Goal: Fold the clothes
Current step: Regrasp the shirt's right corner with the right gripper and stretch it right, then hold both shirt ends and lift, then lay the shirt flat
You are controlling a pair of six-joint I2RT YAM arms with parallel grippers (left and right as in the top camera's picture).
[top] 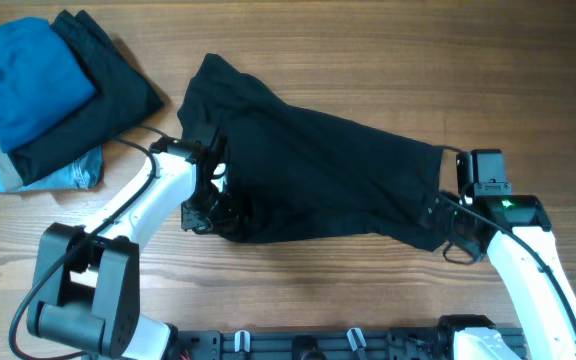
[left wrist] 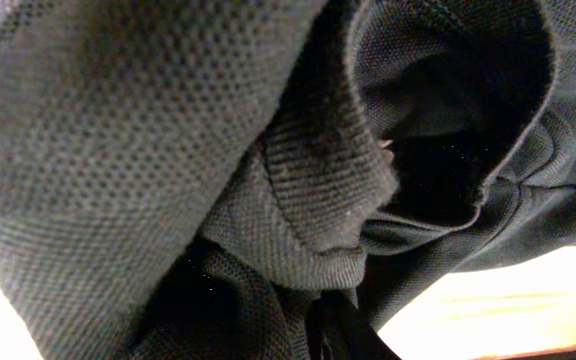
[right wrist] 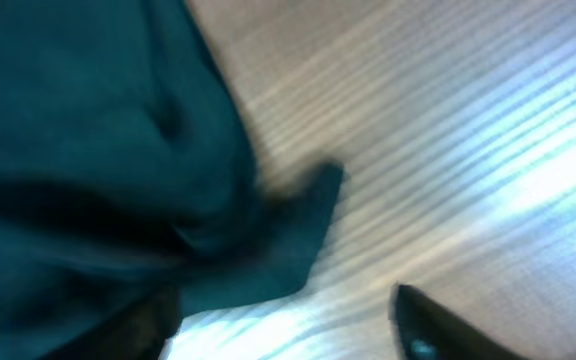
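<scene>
My left gripper is holding a bunched fold of the black garment next to its opening, so next I let go of the fold and take the opening's rim (left wrist: 386,180) before I pull the garment straight.
A black mesh garment (top: 318,170) lies spread across the middle of the wooden table. My left gripper (top: 206,212) is at its lower left edge, where the cloth is bunched. In the left wrist view the black fabric (left wrist: 168,150) fills the frame, gathers down into the jaws (left wrist: 333,335) and hides the fingers; the gripper looks shut on it. My right gripper (top: 446,222) is at the garment's right edge. In the right wrist view its fingers (right wrist: 283,335) are apart over bare table, with a corner of the garment (right wrist: 88,130) just ahead of them.
A pile of folded clothes sits at the back left: a blue piece (top: 23,80), a black piece (top: 98,90) and a light denim piece (top: 68,172). Bare wood table (top: 368,290) lies in front of the garment.
</scene>
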